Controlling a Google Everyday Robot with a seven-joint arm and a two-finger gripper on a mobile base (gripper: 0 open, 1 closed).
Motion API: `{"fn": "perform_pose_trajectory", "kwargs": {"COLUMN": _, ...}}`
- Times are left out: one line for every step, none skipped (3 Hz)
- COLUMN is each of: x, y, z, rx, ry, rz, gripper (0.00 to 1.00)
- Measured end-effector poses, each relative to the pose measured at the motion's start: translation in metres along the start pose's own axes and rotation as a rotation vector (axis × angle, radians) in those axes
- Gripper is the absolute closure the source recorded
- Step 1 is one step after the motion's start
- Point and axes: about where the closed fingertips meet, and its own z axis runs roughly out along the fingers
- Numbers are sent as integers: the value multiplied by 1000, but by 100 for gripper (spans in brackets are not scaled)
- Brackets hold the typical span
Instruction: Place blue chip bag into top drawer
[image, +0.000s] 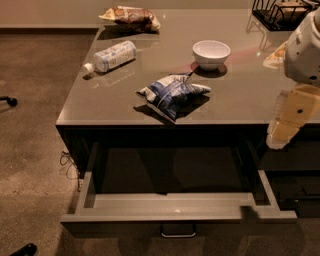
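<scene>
My gripper will next grab the end of the blue chip bag (192, 87) that lies nearest the white bowl.
The blue chip bag (172, 92), crinkled with white panels, lies on the grey tabletop (100, 100) close to its front edge. The top drawer (170, 210) below is pulled out wide toward me, with its metal pull handle (178, 233) on the front. I see nothing inside it. My gripper (285, 125) hangs at the right edge of the view, to the right of the bag and level with the table's front edge, above the drawer's right end. It holds nothing that I can see.
A white bowl (211, 52) stands just behind the bag. A plastic bottle (112, 56) lies at the left and a brown-reddish snack bag (131, 17) at the far back. A black wire rack (277, 15) stands at the back right. Loose cables (67, 162) hang by the table's left side.
</scene>
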Motion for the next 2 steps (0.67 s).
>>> {"fn": "perform_pose_trajectory", "kwargs": {"x": 0, "y": 0, "z": 0, "rx": 0, "ry": 0, "rz": 0, "gripper": 0}}
{"fn": "perform_pose_trajectory", "kwargs": {"x": 1, "y": -14, "z": 5, "rx": 55, "ry": -26, "rz": 32, "gripper": 0}}
